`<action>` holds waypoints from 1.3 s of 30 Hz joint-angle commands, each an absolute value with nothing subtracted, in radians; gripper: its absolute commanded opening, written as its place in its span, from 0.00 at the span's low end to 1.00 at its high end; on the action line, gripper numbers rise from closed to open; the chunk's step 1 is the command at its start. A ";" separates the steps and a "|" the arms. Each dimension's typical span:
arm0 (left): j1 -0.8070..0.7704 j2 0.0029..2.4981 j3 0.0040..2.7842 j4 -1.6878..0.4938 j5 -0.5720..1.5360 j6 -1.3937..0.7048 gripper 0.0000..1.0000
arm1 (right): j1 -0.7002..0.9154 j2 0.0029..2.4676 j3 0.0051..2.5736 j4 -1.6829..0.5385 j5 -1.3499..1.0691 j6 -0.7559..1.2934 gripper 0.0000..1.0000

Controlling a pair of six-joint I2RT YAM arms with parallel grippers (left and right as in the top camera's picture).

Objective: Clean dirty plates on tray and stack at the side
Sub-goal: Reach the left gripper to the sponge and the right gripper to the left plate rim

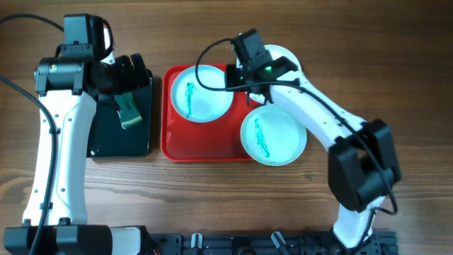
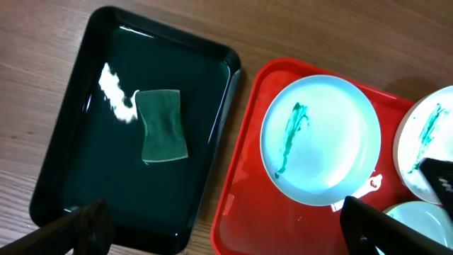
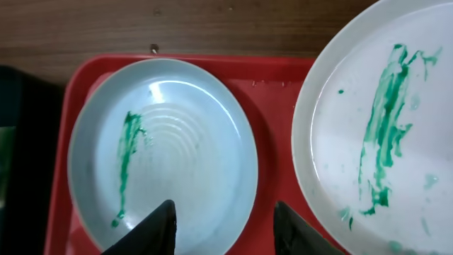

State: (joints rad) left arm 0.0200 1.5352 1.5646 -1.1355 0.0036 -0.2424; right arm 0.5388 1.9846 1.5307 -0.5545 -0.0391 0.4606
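Note:
The plates have smears to wipe, so my left gripper should next move to the green sponge's middle (image 1: 128,110) (image 2: 163,125) in the black tray and close there.
Three plates lie on the red tray (image 1: 170,145), each with a teal smear: one at upper left (image 1: 202,92), one at lower right (image 1: 272,134), and one at upper right (image 1: 287,55), partly hidden by my right arm. My right gripper (image 1: 248,81) is open and empty; in the right wrist view it (image 3: 226,227) straddles the right rim of the upper-left plate (image 3: 163,152), with another smeared plate (image 3: 382,127) beside it. My left gripper (image 1: 127,71) is open and empty above the black tray. In the left wrist view it (image 2: 226,234) spans both trays' near edges.
A narrow black tray (image 1: 120,138) stands left of the red one and holds a green sponge (image 1: 129,110), which also shows in the left wrist view (image 2: 163,126) beside a white glare of light on the tray (image 2: 117,95). Bare wooden table surrounds the trays.

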 commanded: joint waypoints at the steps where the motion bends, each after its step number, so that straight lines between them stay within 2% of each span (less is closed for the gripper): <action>1: 0.025 1.547 1.580 -1.128 -0.013 -0.256 1.00 | 0.559 2.044 1.554 -0.534 0.027 0.474 0.41; 5: 0.025 1.585 1.580 -1.127 -0.013 -0.256 0.98 | 0.560 2.086 1.554 -0.498 0.057 0.463 0.31; 13: 0.025 1.678 1.580 -1.111 -0.014 -0.255 0.97 | 0.564 2.164 1.552 -0.455 0.094 0.443 0.29; 20: 0.027 1.685 1.580 -1.091 -0.081 -0.271 0.96 | 0.564 2.217 1.552 -0.432 0.002 0.452 0.25; 23: 0.028 1.686 1.580 -1.087 -0.081 -0.271 0.96 | 0.564 2.225 1.552 -0.467 -0.008 0.483 0.17; 25: 0.032 1.687 1.580 -1.087 -0.081 -0.272 0.96 | 0.564 2.225 1.552 -0.505 -0.008 0.522 0.04; 29: 0.052 1.718 1.576 -1.088 -0.080 -0.349 0.96 | 0.563 2.225 1.552 -0.564 -0.028 0.549 0.04; 31: 0.059 1.745 1.575 -1.089 -0.080 -0.349 0.92 | 0.563 2.225 1.552 -0.569 -0.055 0.545 0.05; 34: 0.060 1.816 1.575 -1.089 -0.080 -0.391 0.80 | 0.564 2.225 1.552 -0.569 -0.062 0.533 0.04; 39: 0.064 1.943 1.571 -1.109 -0.102 -0.416 0.72 | 0.564 2.225 1.552 -0.566 -0.061 0.525 0.05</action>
State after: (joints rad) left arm 0.0547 1.8786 1.5646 -1.0943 -0.0643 -0.3851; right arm 0.5560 2.1941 1.5654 -0.5457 -0.0326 0.5377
